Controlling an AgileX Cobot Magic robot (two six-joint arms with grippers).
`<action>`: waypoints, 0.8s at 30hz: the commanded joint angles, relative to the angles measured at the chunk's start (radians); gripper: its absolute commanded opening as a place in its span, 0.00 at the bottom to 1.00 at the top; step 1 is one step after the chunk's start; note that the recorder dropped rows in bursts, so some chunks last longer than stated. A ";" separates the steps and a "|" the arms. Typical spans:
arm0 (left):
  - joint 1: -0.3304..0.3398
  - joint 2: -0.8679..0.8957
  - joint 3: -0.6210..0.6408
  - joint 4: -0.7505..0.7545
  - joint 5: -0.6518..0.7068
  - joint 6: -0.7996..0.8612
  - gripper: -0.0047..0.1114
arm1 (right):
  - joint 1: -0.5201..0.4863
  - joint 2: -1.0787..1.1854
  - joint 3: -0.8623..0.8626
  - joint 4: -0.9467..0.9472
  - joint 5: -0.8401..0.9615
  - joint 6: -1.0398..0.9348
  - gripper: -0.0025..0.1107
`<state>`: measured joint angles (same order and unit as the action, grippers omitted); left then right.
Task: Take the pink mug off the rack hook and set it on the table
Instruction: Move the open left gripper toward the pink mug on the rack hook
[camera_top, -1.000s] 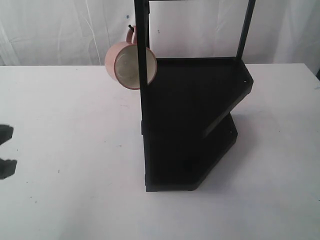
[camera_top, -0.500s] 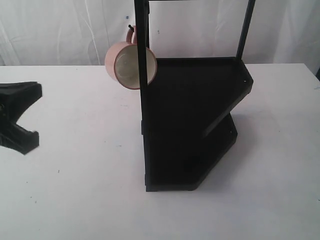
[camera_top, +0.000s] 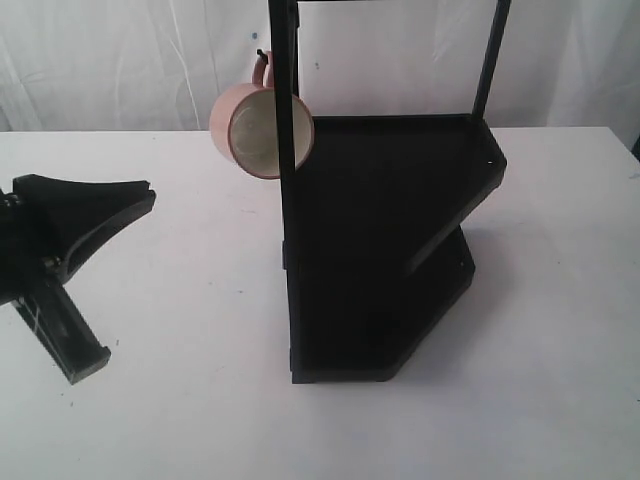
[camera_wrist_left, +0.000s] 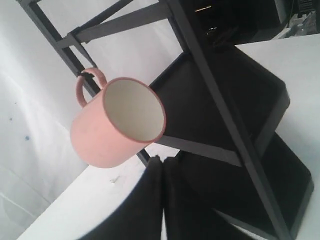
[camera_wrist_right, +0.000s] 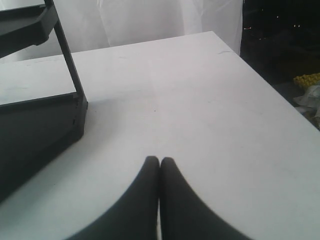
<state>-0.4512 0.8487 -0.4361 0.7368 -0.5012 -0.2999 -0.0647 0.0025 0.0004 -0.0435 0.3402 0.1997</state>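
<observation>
Next, my left gripper moves to the pink mug's rim (camera_top: 231, 141) (camera_wrist_left: 116, 129), on the side of the mug away from the black rack's trays, and closes there.
The pink mug (camera_top: 255, 130) hangs by its handle from the rack hook (camera_top: 261, 54) on the left post of the black rack (camera_top: 390, 200), its cream inside facing the camera. My left gripper (camera_top: 145, 195) is over the table (camera_top: 150, 400), left of and below the mug, well apart from it. In the left wrist view the pink mug (camera_wrist_left: 117, 122) hangs just beyond my left gripper (camera_wrist_left: 163, 159), whose fingers are pressed together on nothing. My right gripper (camera_wrist_right: 160, 160) is shut and empty over bare table (camera_wrist_right: 200, 100); the exterior view does not show it.
The rack's two angular trays (camera_top: 400, 300) stand mid-table, with thin upright posts (camera_top: 490, 60) rising out of frame. The rack's base corner (camera_wrist_right: 35, 120) lies beside the right gripper. A white curtain (camera_top: 120, 60) backs the table. The table's edge (camera_wrist_right: 280, 95) drops off to a dark area.
My left gripper has come in from the left edge of the exterior view and moved right, toward the rack and mug. The mug and rack have not moved.
</observation>
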 joint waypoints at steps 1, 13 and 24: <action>-0.002 0.078 0.004 -0.216 -0.030 0.190 0.04 | -0.006 -0.002 0.000 -0.006 -0.004 -0.001 0.02; 0.000 0.212 -0.078 -0.564 -0.179 0.461 0.12 | -0.006 -0.002 0.000 -0.006 -0.004 -0.001 0.02; 0.000 0.212 -0.089 -0.623 -0.166 0.243 0.42 | -0.006 -0.002 0.000 -0.006 -0.004 -0.001 0.02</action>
<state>-0.4512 1.0603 -0.5196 0.0974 -0.6456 0.0376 -0.0647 0.0025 0.0004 -0.0435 0.3402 0.1997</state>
